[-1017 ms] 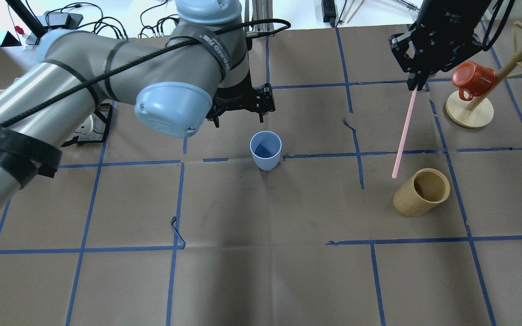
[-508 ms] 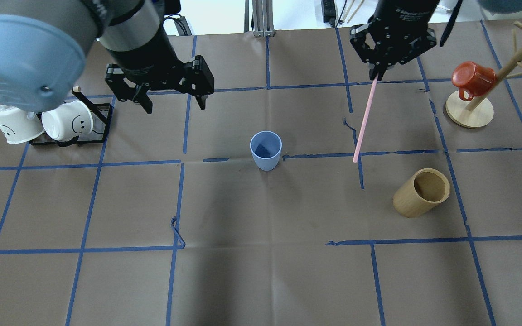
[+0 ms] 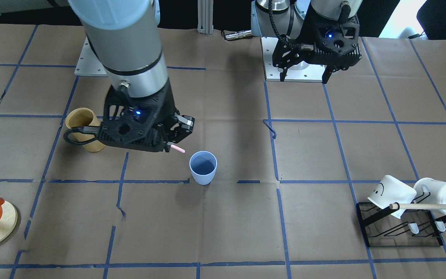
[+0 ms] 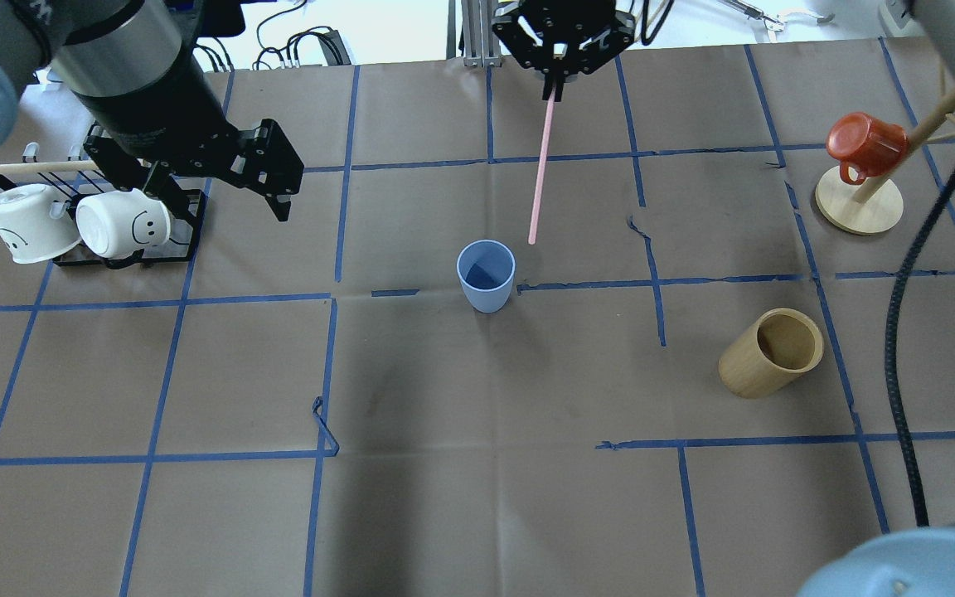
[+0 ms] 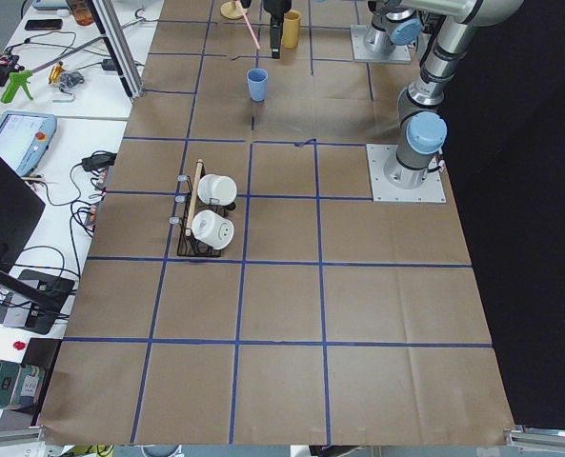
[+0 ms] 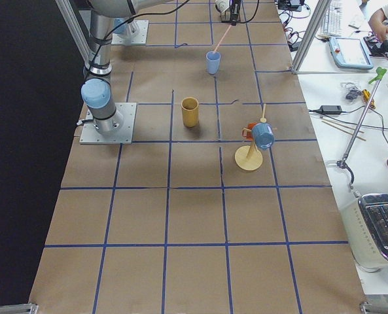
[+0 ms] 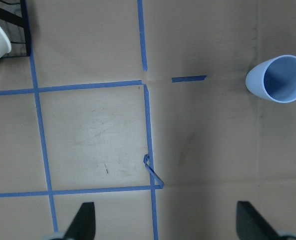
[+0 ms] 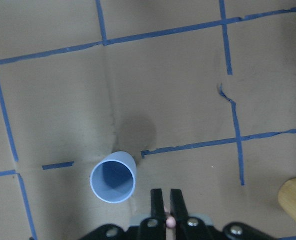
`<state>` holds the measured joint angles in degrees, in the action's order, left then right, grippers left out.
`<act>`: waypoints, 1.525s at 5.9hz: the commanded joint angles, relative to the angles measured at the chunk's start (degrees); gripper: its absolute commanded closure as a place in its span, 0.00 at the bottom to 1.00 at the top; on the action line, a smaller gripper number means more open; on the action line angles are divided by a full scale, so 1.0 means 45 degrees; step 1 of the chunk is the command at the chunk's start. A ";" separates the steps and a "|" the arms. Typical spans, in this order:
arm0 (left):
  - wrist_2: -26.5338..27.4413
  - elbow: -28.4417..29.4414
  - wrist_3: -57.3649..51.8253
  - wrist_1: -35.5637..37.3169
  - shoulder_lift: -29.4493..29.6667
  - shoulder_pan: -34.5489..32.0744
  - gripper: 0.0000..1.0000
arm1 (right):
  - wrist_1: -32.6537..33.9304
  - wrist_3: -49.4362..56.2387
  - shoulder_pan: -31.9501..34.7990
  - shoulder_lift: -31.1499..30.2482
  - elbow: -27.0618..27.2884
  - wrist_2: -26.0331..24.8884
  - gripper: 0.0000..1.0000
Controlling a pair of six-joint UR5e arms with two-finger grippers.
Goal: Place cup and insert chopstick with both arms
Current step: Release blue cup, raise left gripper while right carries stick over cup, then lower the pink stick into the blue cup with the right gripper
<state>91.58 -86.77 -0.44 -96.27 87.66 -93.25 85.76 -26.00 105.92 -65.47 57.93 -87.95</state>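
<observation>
The pale pink chopstick, now hanging just outside the cup's rim, will be let go by my right gripper inside the light blue cup [image 3: 201,168] [image 8: 112,177] standing in the middle of the table.
The light blue cup [image 4: 486,276] stands upright and empty at the table's middle; it also shows in the front view [image 3: 203,167] and both wrist views [image 7: 277,78] [image 8: 113,176]. My right gripper [image 4: 558,73] is shut on the top of the pale pink chopstick [image 4: 540,170], which hangs down with its lower tip just beside the cup's rim, outside it. In the right wrist view the right gripper [image 8: 166,202] sits a little to the cup's right. My left gripper [image 4: 220,195] is open and empty, well away from the cup, high up on the robot's side.
A tan wooden cylinder holder [image 4: 772,351] stands right of the cup. A mug tree [image 4: 859,203] with a red mug [image 4: 863,143] is at the far right. A black rack [image 4: 125,249] with two white mugs and a wooden dowel [image 4: 34,167] is at the left.
My right gripper has carried the chopstick leftward from near the mug tree to beside the cup. My left arm has pulled away from the cup toward the mug rack. The cup has not moved.
</observation>
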 commanded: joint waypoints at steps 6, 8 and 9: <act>-0.0038 -0.0425 -0.0233 0.0651 -0.0164 0.0254 0.01 | 0.1290 -0.0706 0.0759 0.1425 0.1459 -0.0007 0.92; -0.0058 -0.0444 -0.0233 0.0651 -0.0242 0.0312 0.01 | 0.1645 -0.0589 0.0759 0.1580 0.1658 0.0013 0.85; -0.0058 -0.0444 -0.0233 0.0631 -0.0301 0.0312 0.01 | 0.1665 -0.0550 0.0759 0.1620 0.1697 -0.0006 0.06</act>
<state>91.34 -88.76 -1.50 -93.37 86.53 -91.87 92.97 -28.70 109.36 -58.45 65.32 -87.93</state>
